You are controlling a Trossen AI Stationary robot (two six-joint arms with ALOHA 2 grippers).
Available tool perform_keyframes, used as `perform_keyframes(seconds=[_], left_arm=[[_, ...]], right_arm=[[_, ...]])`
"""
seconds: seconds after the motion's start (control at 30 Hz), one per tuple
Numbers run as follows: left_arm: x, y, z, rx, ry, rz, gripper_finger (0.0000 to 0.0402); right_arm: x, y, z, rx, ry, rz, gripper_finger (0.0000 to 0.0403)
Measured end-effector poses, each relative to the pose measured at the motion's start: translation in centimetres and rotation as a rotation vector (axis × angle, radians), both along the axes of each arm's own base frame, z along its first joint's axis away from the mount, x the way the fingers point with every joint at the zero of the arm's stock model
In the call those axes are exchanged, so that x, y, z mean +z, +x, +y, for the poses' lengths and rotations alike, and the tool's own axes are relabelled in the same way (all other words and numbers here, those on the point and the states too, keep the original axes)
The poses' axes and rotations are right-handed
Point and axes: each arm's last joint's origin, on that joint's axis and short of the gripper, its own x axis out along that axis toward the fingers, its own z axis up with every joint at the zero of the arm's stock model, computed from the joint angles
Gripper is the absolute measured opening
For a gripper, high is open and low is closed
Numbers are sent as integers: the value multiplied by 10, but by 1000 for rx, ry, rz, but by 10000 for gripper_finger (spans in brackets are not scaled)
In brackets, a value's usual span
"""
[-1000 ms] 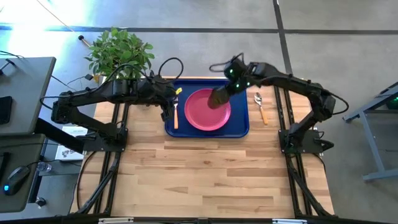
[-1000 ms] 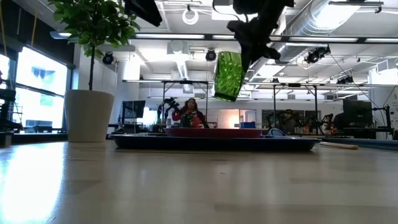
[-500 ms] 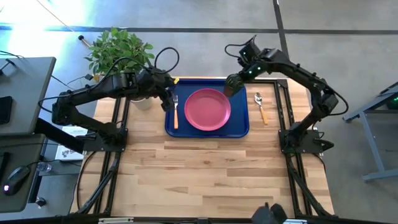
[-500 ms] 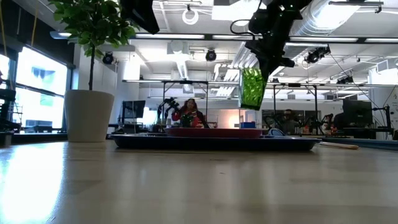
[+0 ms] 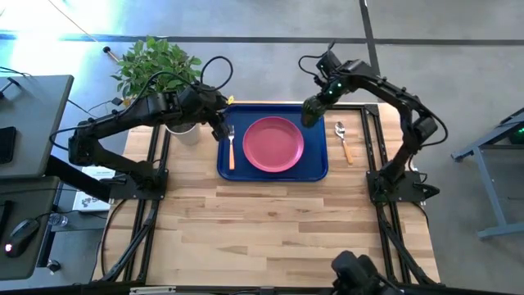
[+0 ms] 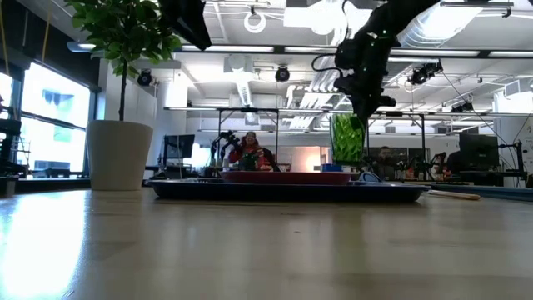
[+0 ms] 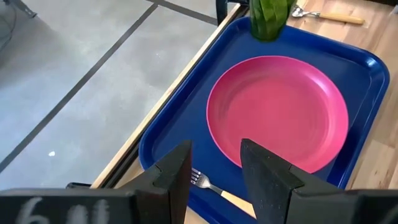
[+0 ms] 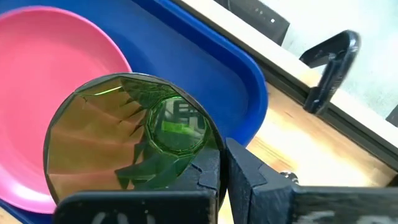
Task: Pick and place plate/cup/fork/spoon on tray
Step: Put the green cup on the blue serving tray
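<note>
Next, my right gripper puts the green cup down between the pink plate and the tray's far corner [image 5: 309,127] [image 8: 179,132] near the spoon.
The dark blue tray [image 5: 319,168] lies at the table's far middle. The pink plate [image 5: 273,144] rests flat in its centre, and the fork [image 5: 232,147] lies on the tray left of the plate. The spoon [image 5: 344,141] lies on the wood right of the tray. My right gripper [image 5: 314,105] is shut on the green cup [image 6: 348,139] over the tray's far right corner. My left gripper [image 7: 216,171] is open and empty above the tray's left edge, over the fork's tines [image 7: 202,182]. My right gripper holds the cup by its rim [image 8: 214,146], on the side nearest the wrist. One finger [image 8: 205,174] looks to be inside the cup and the other [image 8: 252,177] outside. The fingers come from above, pointing down. The cup hangs upright, a little above the tray floor.
A grey-white plant pot [image 5: 184,131] with a leafy plant [image 5: 155,65] stands at the table's far left, close to my left arm. People and desks show in the room behind [image 6: 250,150]. Bare wood fills the near half of the table [image 5: 270,229].
My right gripper has carried the cup from above the plate toward the tray's far right corner and lowered it. The cup has turned from tilted to upright. My left gripper has drawn a little toward the table's far edge, staying open.
</note>
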Motion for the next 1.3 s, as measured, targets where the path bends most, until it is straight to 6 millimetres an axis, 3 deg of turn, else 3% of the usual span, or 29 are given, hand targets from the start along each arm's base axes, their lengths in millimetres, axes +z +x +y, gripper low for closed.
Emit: perform_keyframes(seconds=[0.63,1.0,1.3], left_arm=[[0,0,1,5,-1,0,129],[0,0,1,5,-2,0,129],[0,0,1,5,-2,-1,129]], right_arm=[[-48,16,-23,14,70,79,0],[-51,16,-21,16,93,99,5],[-52,17,-20,18,92,110,48]])
